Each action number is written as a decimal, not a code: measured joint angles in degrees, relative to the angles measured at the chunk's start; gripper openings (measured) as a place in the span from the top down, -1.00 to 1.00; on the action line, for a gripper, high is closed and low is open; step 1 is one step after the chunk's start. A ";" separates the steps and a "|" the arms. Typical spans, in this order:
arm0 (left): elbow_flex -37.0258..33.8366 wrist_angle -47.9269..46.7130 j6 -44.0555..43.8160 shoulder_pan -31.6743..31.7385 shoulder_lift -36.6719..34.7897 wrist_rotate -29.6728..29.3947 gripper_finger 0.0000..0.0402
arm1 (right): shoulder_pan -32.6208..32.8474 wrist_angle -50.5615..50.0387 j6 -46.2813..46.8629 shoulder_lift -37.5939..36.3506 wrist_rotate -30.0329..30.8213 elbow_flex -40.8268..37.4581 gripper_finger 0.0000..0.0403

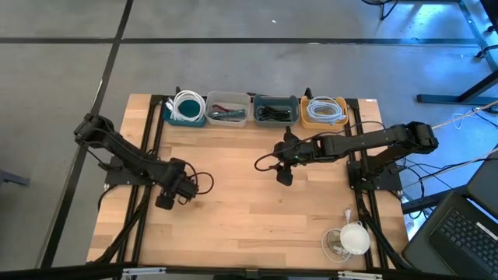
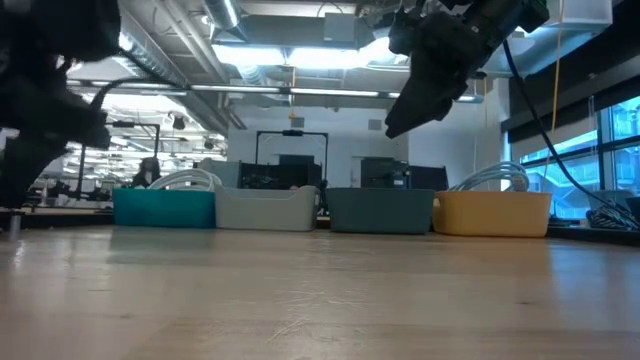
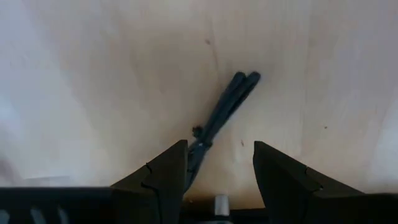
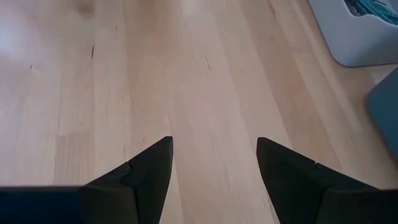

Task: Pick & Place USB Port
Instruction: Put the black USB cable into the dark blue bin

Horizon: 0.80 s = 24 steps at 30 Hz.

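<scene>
The dark USB cable slants between my left gripper's fingers, so I should turn my left gripper in line with it and grab the cable nearer its folded end (image 3: 239, 90).
A dark, folded USB cable (image 3: 225, 109) lies flat on the wooden table. It shows only in the left wrist view. My left gripper (image 3: 217, 149) points down over it, open, near the table's left side (image 1: 166, 201). The cable's near end runs in between the fingers, close beside one finger (image 3: 171, 171). My right gripper (image 1: 285, 177) hangs open above the middle of the table, high over the wood (image 2: 400, 120), with nothing between its fingers (image 4: 214, 146).
Along the far edge stand several bins: a teal bin (image 1: 187, 109) with a white cable, a pale grey bin (image 1: 228, 109), a dark teal bin (image 1: 275, 110) and a yellow bin (image 1: 324, 112) with a white cable. A white object (image 1: 354, 237) sits at the near right corner.
</scene>
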 joint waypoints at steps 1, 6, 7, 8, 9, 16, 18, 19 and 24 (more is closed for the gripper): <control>-1.11 1.16 0.02 0.02 0.00 0.92 0.14 | 0.00 0.12 -0.06 0.00 0.00 0.00 -0.16; -3.79 3.50 -2.59 0.28 0.95 5.11 0.21 | 0.00 0.44 -0.17 0.00 0.00 0.00 -0.16; -3.58 3.61 -4.18 0.28 1.42 5.38 0.24 | 0.00 0.75 -0.17 0.00 0.00 0.00 -0.16; -3.12 3.66 -6.39 0.28 2.28 5.76 0.27 | 0.00 1.05 -0.17 0.00 0.00 0.00 -0.16; -2.42 3.56 -8.57 0.28 3.05 6.09 0.30 | 0.00 1.24 -0.17 0.00 0.00 0.00 -0.16; -0.77 3.62 -10.64 0.94 9.20 4.00 0.93 | 0.00 3.04 -0.14 0.00 0.01 0.00 -0.16; -0.53 3.61 -11.39 1.08 11.32 3.36 0.98 | 0.00 3.07 -0.13 0.00 0.00 0.00 -0.16; -0.38 3.52 -11.47 0.94 12.25 2.92 0.99 | 0.00 3.09 -0.13 0.00 0.01 0.00 -0.16; 2.96 1.74 -11.47 0.48 13.53 2.28 0.99 | 0.00 3.08 -0.16 0.00 0.02 0.00 -0.16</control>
